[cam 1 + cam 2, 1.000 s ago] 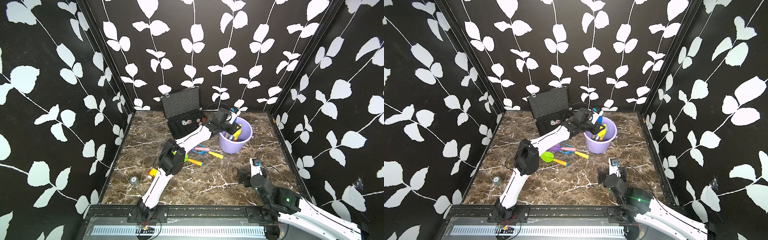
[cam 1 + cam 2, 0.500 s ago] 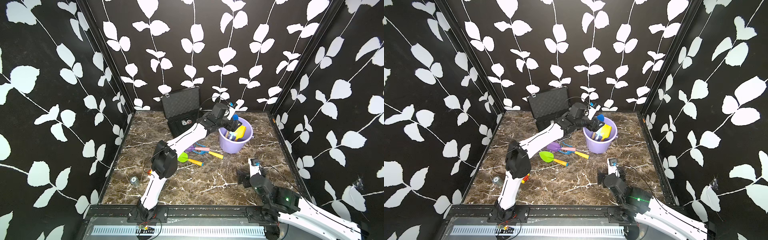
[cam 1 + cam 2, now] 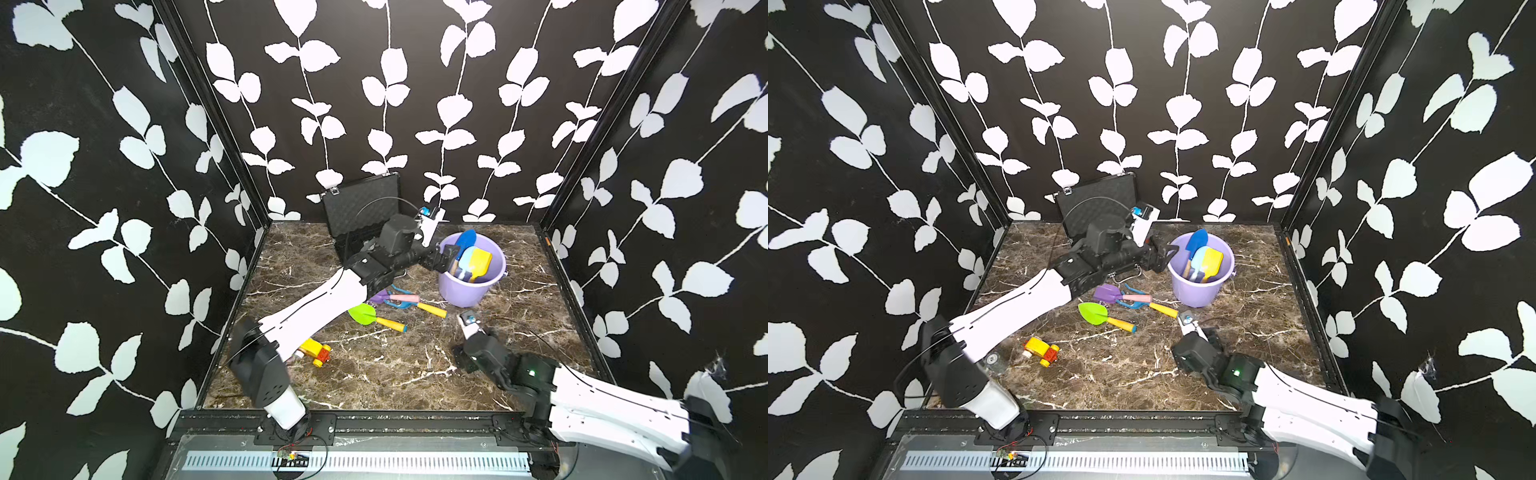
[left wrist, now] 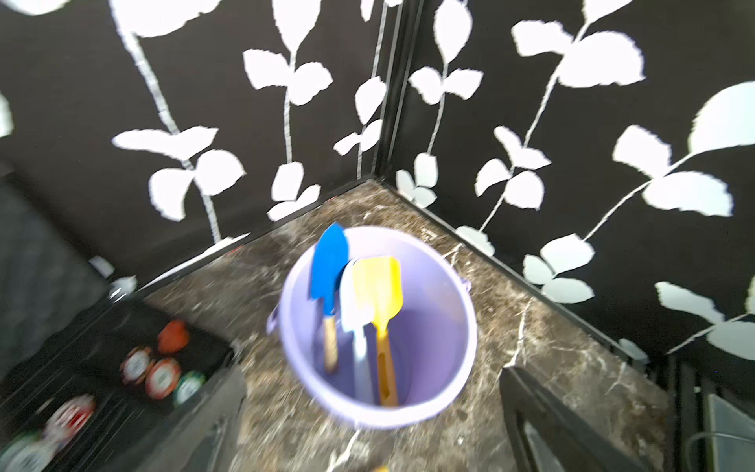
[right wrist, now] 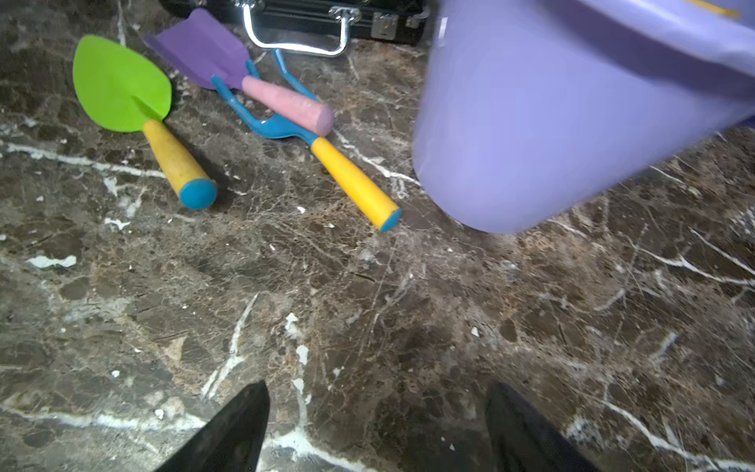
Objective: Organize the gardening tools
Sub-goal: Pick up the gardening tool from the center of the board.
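Observation:
I will next close my left gripper on the blade (image 3: 360, 314) of the green spade, the tool with the yellow handle that points toward my right gripper.
A purple bucket (image 3: 473, 286) (image 3: 1200, 286) (image 4: 433, 327) stands at the back right, and a blue spade (image 3: 464, 241) (image 4: 329, 265), a pale-blue scoop (image 4: 353, 302) and a yellow spade (image 3: 480, 264) (image 4: 378, 286) stand in it. My left gripper (image 3: 451, 255) (image 4: 374, 392) hovers open and empty at the bucket's near rim. A purple spade (image 3: 380, 296) (image 5: 200, 49), a blue claw rake (image 3: 415, 305) (image 5: 282, 126) and a green spade (image 3: 363, 313) (image 5: 118, 86) lie on the marble left of the bucket. My right gripper (image 3: 460, 360) (image 5: 376, 388) is open and empty, low over bare marble in front of them.
An open black case (image 3: 361, 216) (image 4: 122, 367) with round chips stands at the back, behind the left arm. A yellow-and-red toy car (image 3: 316, 351) (image 3: 1042, 351) lies front left. Patterned walls close three sides.
My left gripper's jaws have opened wide at the bucket, and that arm's elbow has swung toward the front left. The right arm has moved to the left.

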